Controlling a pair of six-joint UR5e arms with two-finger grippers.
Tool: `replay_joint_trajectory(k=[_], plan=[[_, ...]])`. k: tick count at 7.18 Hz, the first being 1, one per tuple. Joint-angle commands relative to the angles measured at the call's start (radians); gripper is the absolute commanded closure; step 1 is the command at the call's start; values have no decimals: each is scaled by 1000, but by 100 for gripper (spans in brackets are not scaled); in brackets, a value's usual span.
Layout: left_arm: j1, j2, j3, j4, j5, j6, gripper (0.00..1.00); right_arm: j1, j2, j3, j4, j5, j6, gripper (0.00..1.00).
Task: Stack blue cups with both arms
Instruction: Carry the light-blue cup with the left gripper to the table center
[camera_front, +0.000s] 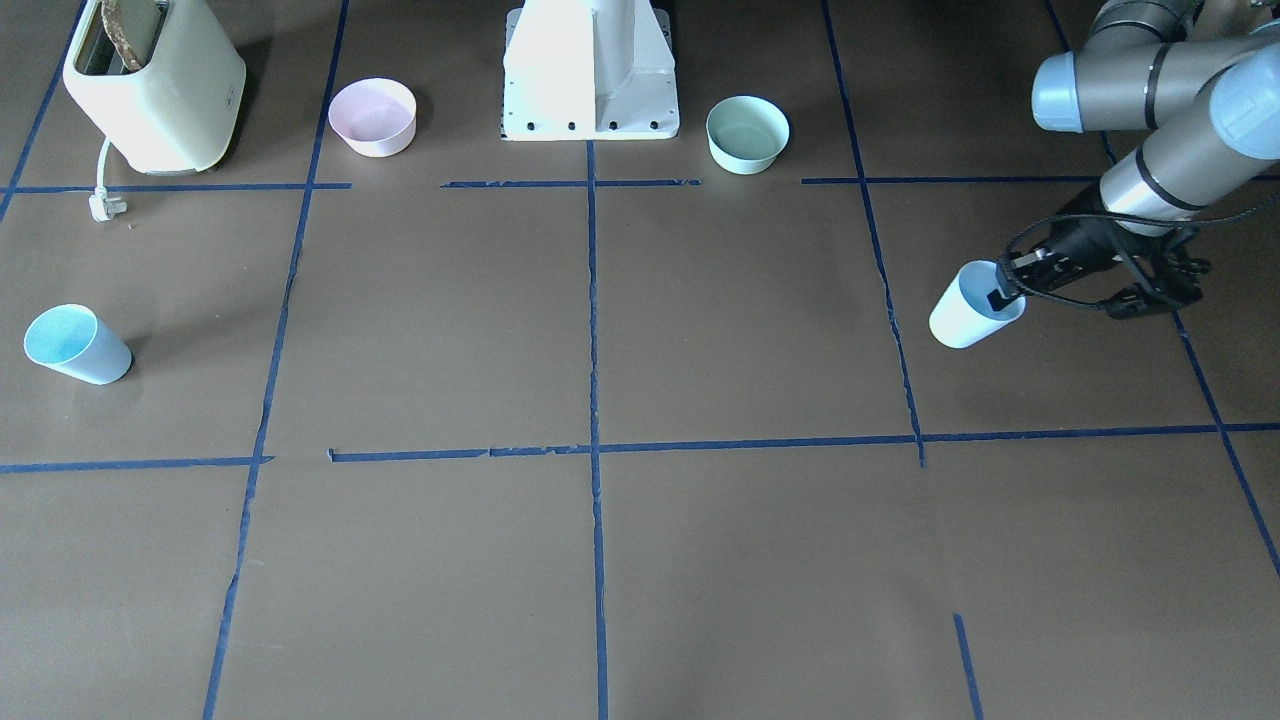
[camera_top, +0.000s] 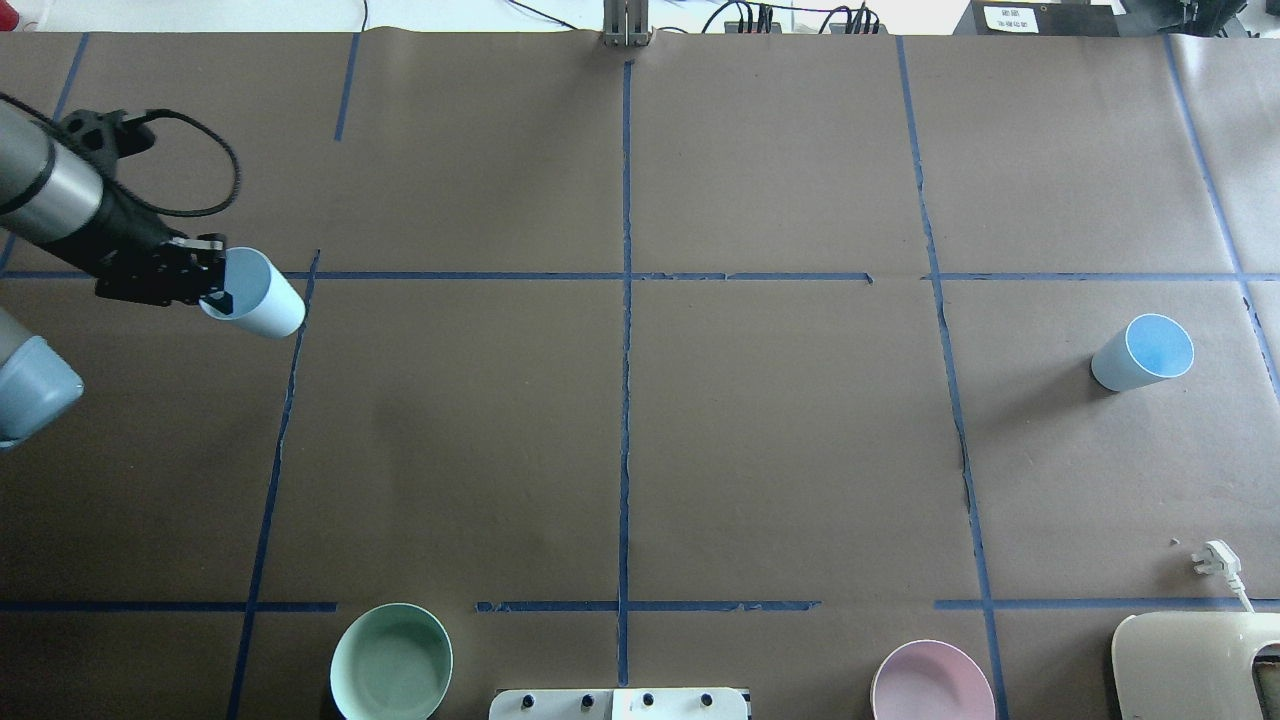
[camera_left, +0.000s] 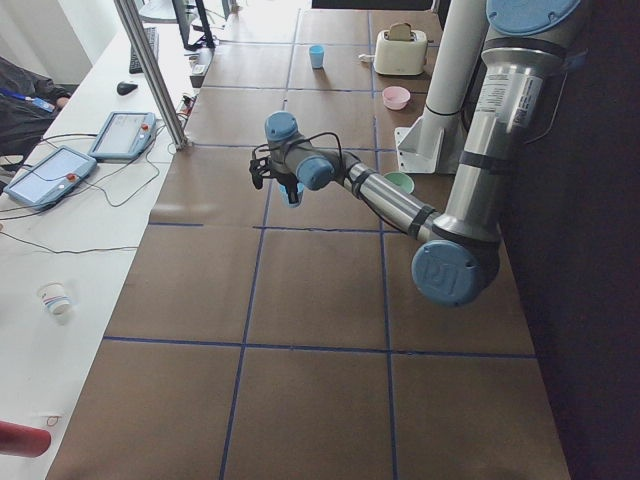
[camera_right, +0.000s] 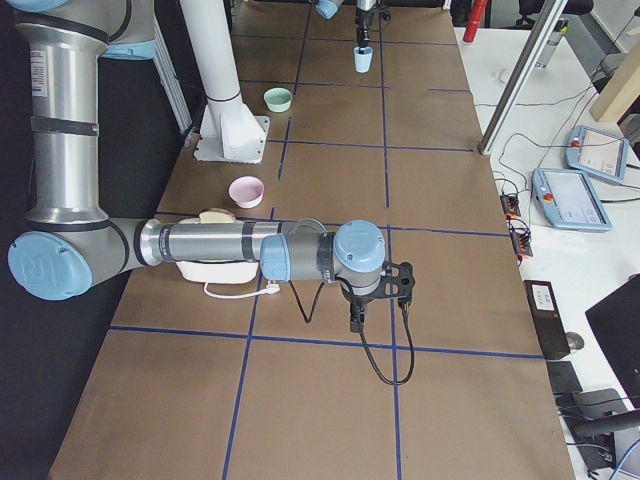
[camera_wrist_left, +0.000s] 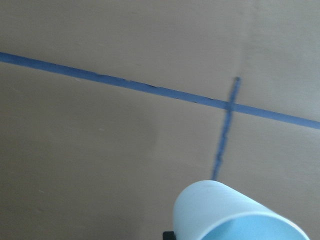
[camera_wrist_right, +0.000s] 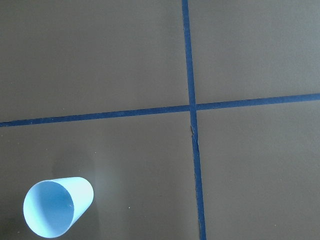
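Next, my left gripper lets go of the blue cup beside the blue tape line running from the white pedestal (camera_front: 612, 332).
My left gripper (camera_front: 1000, 295) (camera_top: 215, 290) is shut on the rim of one blue cup (camera_front: 965, 315) (camera_top: 258, 295), with one finger inside it. It holds the cup above the table at the robot's left. The cup also shows in the left wrist view (camera_wrist_left: 235, 215) and, small, in the side views (camera_left: 292, 193) (camera_right: 363, 60). The second blue cup (camera_front: 75, 345) (camera_top: 1140, 352) (camera_wrist_right: 57, 207) stands upright and alone on the table's far right. My right gripper (camera_right: 375, 300) shows only in the exterior right view, hanging high over the table; I cannot tell whether it is open or shut.
A mint-green bowl (camera_front: 747, 133) (camera_top: 391, 662) and a pink bowl (camera_front: 372, 116) (camera_top: 932, 685) flank the white pedestal (camera_front: 590, 70). A cream toaster (camera_front: 155, 85) with a loose plug (camera_front: 105, 207) stands at the robot's right. Blue tape lines grid the brown table.
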Motion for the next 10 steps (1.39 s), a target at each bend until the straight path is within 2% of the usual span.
replay_joint_trajectory(k=[1, 3, 4, 5, 6, 10], plan=[[217, -220, 7, 117, 115, -259, 100, 0, -1, 24, 1, -1, 2, 0], [352, -367, 130, 100, 214, -369, 100, 0, -11, 23, 3, -8, 0, 0], [381, -422, 205, 56, 257, -375, 100, 0, -11, 21, 3, -8, 0, 0], [383, -485, 321, -5, 270, -381, 100, 0, -11, 21, 3, -7, 0, 0], [383, -515, 387, -48, 270, -380, 100, 0, -11, 23, 3, -5, 2, 0], [382, -513, 400, -66, 270, -377, 97, 0, -13, 25, 3, 1, 3, 0]])
